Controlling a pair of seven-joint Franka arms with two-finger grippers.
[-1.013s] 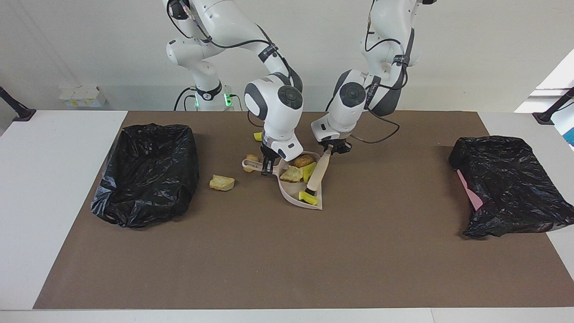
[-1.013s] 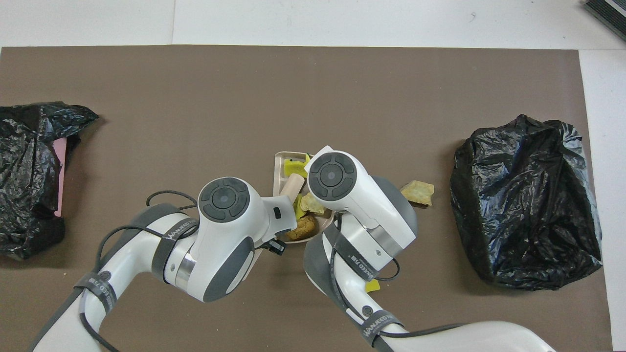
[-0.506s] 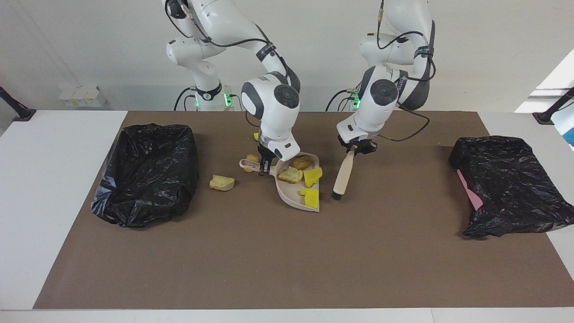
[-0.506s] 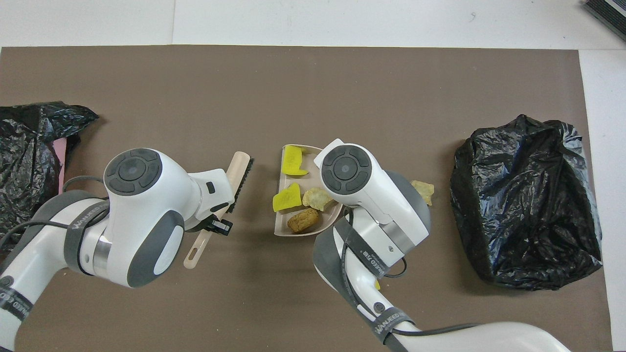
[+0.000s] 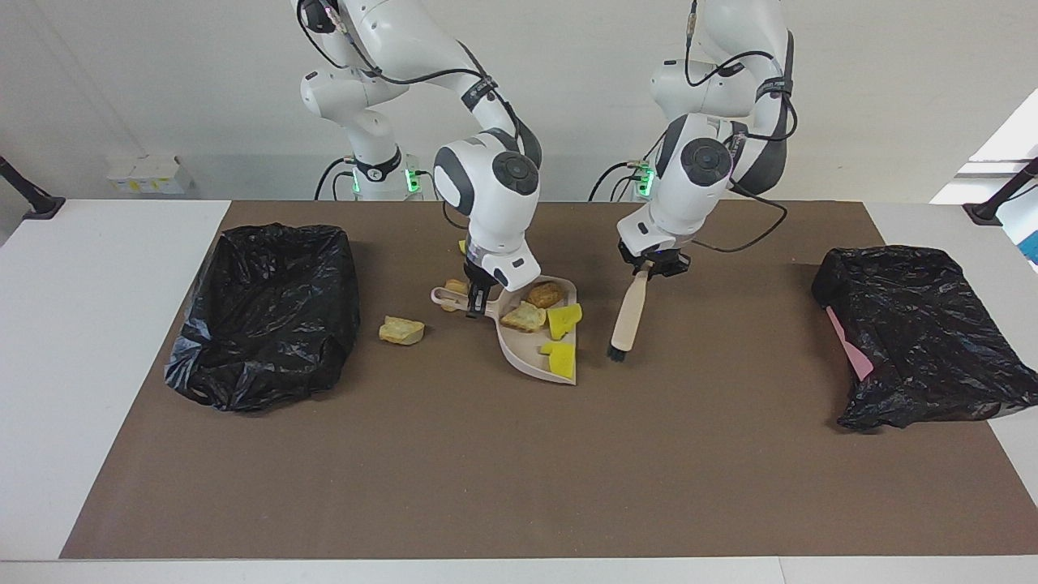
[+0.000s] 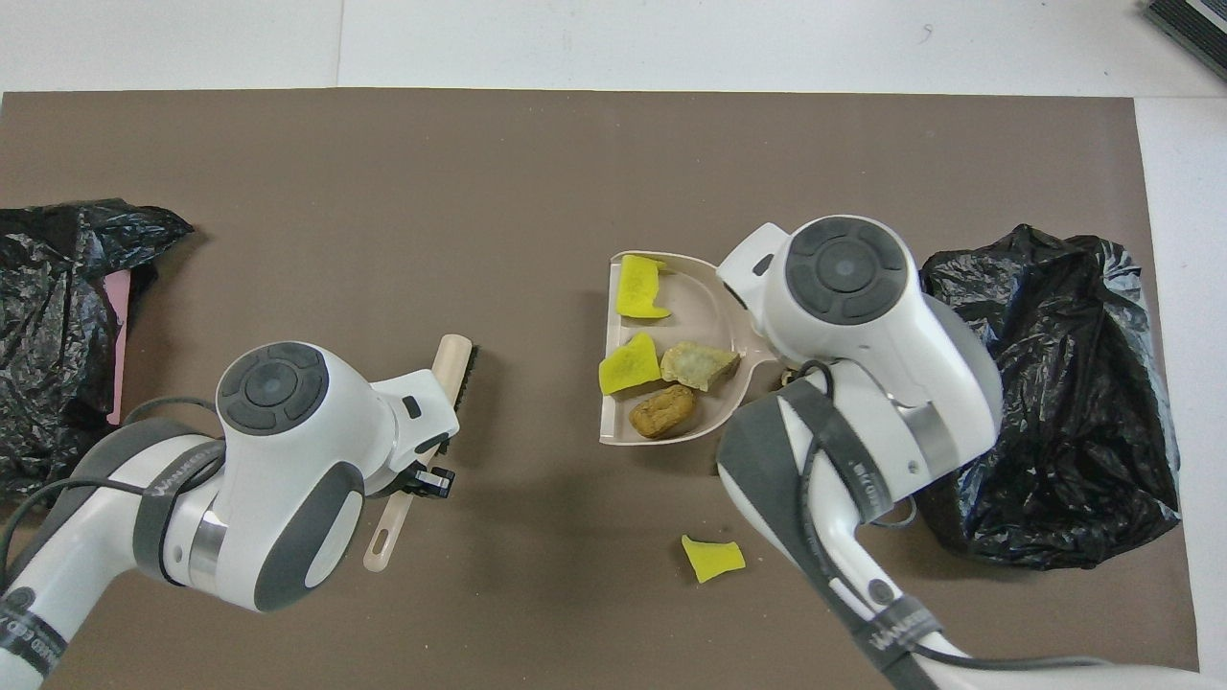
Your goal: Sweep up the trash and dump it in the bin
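I need to open my left gripper and let the brush go on bare brown mat [image 6: 503, 567], in the space between that gripper and the loose yellow scrap.
My right gripper [image 5: 478, 302] is shut on the handle of the beige dustpan [image 5: 527, 345], which is at the mat's middle. The pan [image 6: 714, 311] carries several pieces of trash: two yellow chunks [image 6: 640, 286], a tan lump [image 6: 707, 362] and a brown lump [image 6: 661, 412]. More trash lies loose on the mat: a tan lump [image 5: 401, 330] toward the black-lined bin [image 5: 268, 312], a small lump [image 5: 456, 286] by the handle, and a yellow scrap [image 6: 712, 559] nearer the robots. My left gripper [image 5: 653, 268] is shut on the brush [image 5: 628, 316], whose bristles point down beside the pan.
A second black bag [image 5: 916, 332] with a pink edge lies at the left arm's end of the brown mat [image 5: 519, 470]. The bin [image 6: 1045, 393] at the right arm's end stands open beside my right arm's wrist.
My left gripper has pulled the brush out of the dustpan toward its own end of the table. My right gripper has shifted the loaded pan toward the bin at its end, uncovering a yellow scrap.
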